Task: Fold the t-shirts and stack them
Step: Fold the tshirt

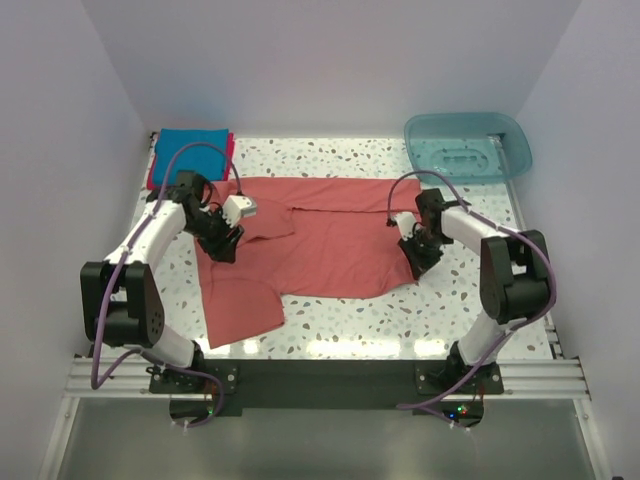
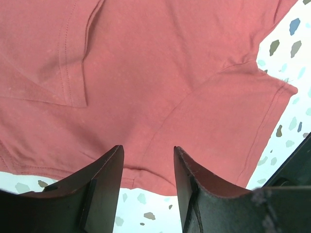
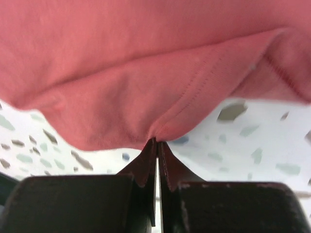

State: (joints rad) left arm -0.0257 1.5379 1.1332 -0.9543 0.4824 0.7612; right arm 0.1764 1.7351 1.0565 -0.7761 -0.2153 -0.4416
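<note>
The salmon-red t-shirt's hem bunches near its front corner; my right gripper should open, take the very corner [image 3: 167,133] and pull it straight.
The salmon-red t-shirt [image 1: 330,240] lies spread across the middle of the table, its left part folded over. My left gripper [image 1: 224,244] is open just above the shirt's left side; in the left wrist view the open jaws [image 2: 148,148] straddle the cloth's edge [image 2: 146,73] and hold nothing. My right gripper [image 1: 416,256] is shut on the shirt's right edge; in the right wrist view [image 3: 157,141] it pinches a fold of the hem [image 3: 146,82]. The bright blue t-shirt [image 1: 190,150] lies folded at the back left on the crimson-pink one [image 1: 151,175], of which only an edge shows.
A translucent teal plastic tub [image 1: 467,147] stands at the back right corner. White walls close in the table on the left, back and right. Speckled tabletop [image 1: 400,320] shows in front of the shirt.
</note>
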